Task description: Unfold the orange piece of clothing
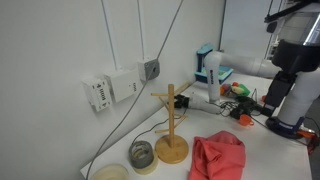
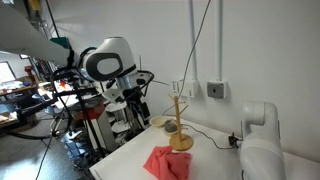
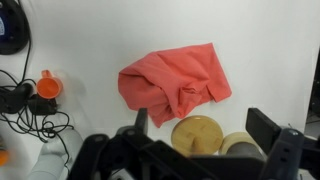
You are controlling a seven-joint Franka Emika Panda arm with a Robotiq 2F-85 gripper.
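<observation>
My gripper will go next to the orange piece of clothing's raised fold (image 1: 211,147) (image 3: 184,100) nearest the wooden peg stand and close there.
The orange piece of clothing (image 3: 175,85) lies crumpled and folded over itself on the white table; it shows in both exterior views (image 1: 218,156) (image 2: 165,162). In the wrist view my gripper (image 3: 201,116) is open and empty, its two black fingers wide apart, well above the table. The cloth lies just beyond the fingers, not touching them. In an exterior view the gripper (image 2: 133,102) hangs high above the table, roughly over the cloth.
A wooden peg stand (image 1: 171,130) with a round base (image 3: 198,133) stands beside the cloth, and a tape roll (image 3: 240,146) sits next to it. Cables (image 3: 30,112) and a small orange item (image 3: 47,88) lie at one side. Clutter (image 1: 235,95) stands by the wall.
</observation>
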